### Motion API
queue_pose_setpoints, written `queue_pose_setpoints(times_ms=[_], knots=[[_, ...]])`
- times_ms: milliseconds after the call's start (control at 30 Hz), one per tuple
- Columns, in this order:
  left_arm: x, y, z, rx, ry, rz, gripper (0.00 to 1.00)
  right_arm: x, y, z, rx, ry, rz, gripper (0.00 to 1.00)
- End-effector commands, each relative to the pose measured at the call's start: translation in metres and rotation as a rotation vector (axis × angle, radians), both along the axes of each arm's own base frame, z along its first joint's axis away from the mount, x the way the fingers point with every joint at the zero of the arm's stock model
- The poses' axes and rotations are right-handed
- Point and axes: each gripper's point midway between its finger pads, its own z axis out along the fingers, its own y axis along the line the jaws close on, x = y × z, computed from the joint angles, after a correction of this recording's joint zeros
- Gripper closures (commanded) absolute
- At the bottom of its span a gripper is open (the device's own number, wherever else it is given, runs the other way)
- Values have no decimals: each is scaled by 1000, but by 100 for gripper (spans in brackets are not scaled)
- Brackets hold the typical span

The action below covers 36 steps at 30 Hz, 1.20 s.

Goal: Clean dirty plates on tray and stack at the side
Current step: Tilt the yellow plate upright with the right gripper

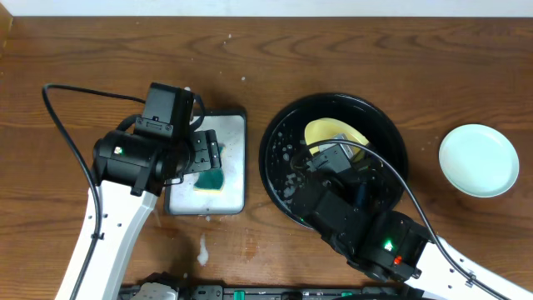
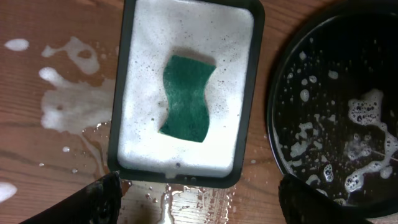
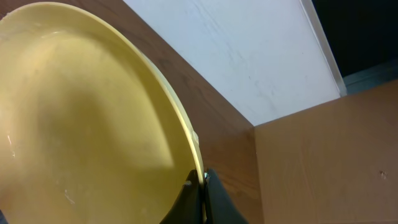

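Observation:
The yellow plate, now held tilted over the tray, will go down on top of the mint green plate point(image 1: 478, 161) with my right gripper.
The black round tray point(image 1: 279, 158) sits mid-table, wet with foam; its rim also shows in the left wrist view point(image 2: 277, 118). My right gripper point(image 3: 202, 183) is shut on the rim of the yellow plate point(image 3: 81, 112), held tilted over the tray point(image 1: 329, 133). One mint green plate point(image 1: 479, 160) lies on the table at the right. The other green plate is not visible. My left gripper point(image 2: 199, 202) is open and empty, above the white soapy tray.
The rectangular white dark-rimmed tray point(image 1: 237, 167) holds foam and a green sponge point(image 2: 186, 98), left of the black tray. Foam and water puddles point(image 2: 68, 102) lie on the wood around it.

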Motion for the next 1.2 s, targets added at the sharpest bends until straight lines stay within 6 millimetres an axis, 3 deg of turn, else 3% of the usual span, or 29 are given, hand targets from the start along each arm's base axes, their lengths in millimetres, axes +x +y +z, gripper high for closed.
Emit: queue_pose_setpoints(times_ms=[0,1167], knots=[[0,1,0,2,3,2,19,0,-2,9,-14,-36,-14,99],[0,1,0,2,3,2,18,0,-9,18,-67,-76,-42,99]])
